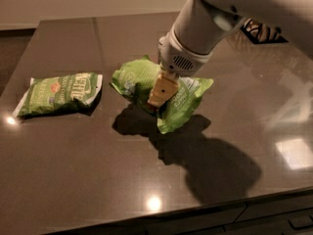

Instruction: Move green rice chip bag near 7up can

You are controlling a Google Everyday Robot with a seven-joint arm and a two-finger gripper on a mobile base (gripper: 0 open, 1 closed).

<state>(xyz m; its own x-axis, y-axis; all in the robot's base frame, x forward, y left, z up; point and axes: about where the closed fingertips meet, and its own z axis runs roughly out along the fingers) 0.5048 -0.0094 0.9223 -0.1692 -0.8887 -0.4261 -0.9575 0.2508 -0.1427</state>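
Next, I release the green rice chip bag on the dark table (191,90) just in front of the 7up can.
The green rice chip bag (182,103) is a crinkled lime-green bag hanging in the air near the middle of the dark table, with its shadow below it. My gripper (156,101) reaches down from the upper right. Its tan fingers (161,89) are shut on the middle of the bag. The 7up can is mostly hidden behind my gripper.
A smaller, darker green bag (61,93) with white lettering lies flat at the left. The dark glossy table (98,180) has its front edge at the bottom of the view. A dark object (261,31) sits at the back right behind my arm.
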